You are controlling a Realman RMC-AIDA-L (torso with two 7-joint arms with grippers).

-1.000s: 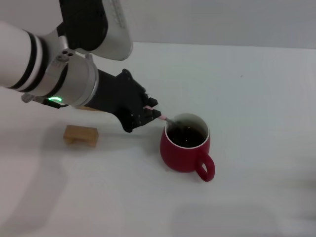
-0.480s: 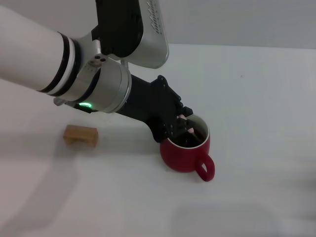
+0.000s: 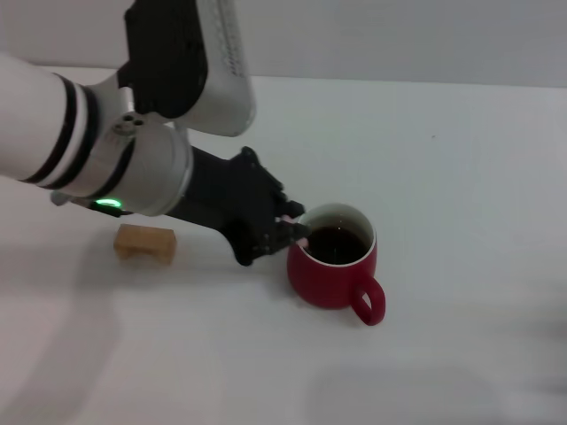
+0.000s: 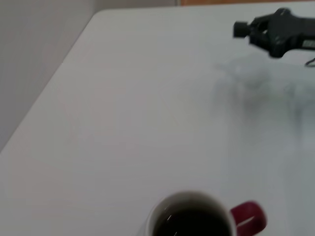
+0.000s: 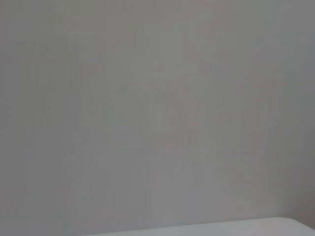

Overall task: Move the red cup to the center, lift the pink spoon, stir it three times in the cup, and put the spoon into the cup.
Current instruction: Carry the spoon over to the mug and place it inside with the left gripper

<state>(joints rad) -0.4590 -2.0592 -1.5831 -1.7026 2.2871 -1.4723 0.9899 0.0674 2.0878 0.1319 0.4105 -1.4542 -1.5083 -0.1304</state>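
Note:
The robot's left gripper will release the pink spoon in the dark liquid, leaning on the red cup's front rim [image 3: 316, 258].
The red cup [image 3: 333, 268] stands on the white table [image 3: 461, 177] with dark liquid inside and its handle toward the front right. My left gripper [image 3: 285, 227] is at the cup's left rim, shut on the pink spoon [image 3: 300, 235]. Only a short pink piece shows at the fingertips; the spoon's bowl is hidden. The left wrist view shows the cup [image 4: 191, 220] from above, and my right gripper [image 4: 269, 33] parked far off above the table.
A small tan wooden block [image 3: 144, 242] lies left of the cup, under my left forearm. The table's far edge meets a grey wall. The right wrist view shows only wall and a strip of table [image 5: 236, 229].
My left gripper swung right over the cup's mouth half a second ago and is now back at the left rim, still holding the spoon. The cup has not moved.

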